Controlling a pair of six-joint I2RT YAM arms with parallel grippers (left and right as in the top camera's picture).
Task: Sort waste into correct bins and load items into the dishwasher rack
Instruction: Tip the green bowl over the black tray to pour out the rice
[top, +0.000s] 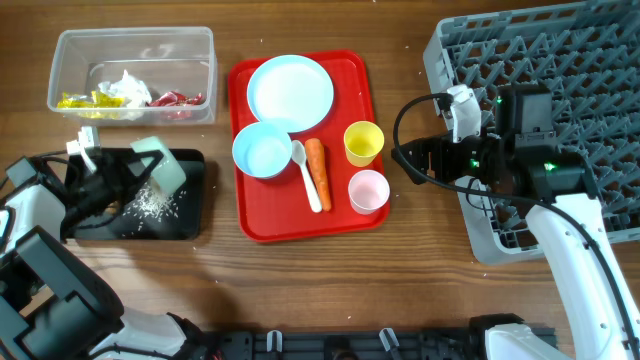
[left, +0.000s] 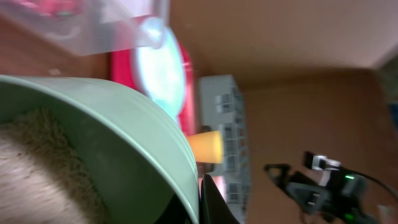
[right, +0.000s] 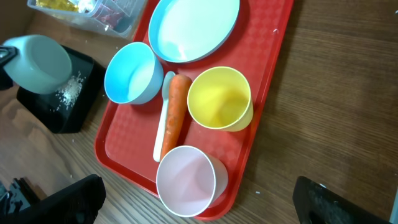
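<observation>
I should use my left gripper to set the pale green bowl down on the red tray's near corner (top: 273, 211), in front of the blue bowl.
My left gripper (top: 140, 172) is shut on the rim of a pale green bowl (top: 160, 165), tipped on its side over the black tray (top: 190, 225). Loose white rice (top: 155, 203) lies on that tray. In the left wrist view the bowl's rim (left: 155, 137) sits against my dark finger (left: 214, 199), with grainy rice (left: 37, 162) inside. The right gripper (right: 202, 210) hangs open above bare wood, just off the red tray's right edge (top: 415, 150). On the tray are a plate (top: 290, 92), blue bowl (top: 262, 150), spoon (top: 305, 178), carrot (top: 318, 170) and yellow cup (top: 363, 142).
The clear tub (top: 70, 45) at the back left holds yellow and red wrappers and white tissue. The grey dishwasher rack (top: 560, 60) fills the right side, under my right arm. Bare wood lies between the red tray (top: 250, 225) and the rack.
</observation>
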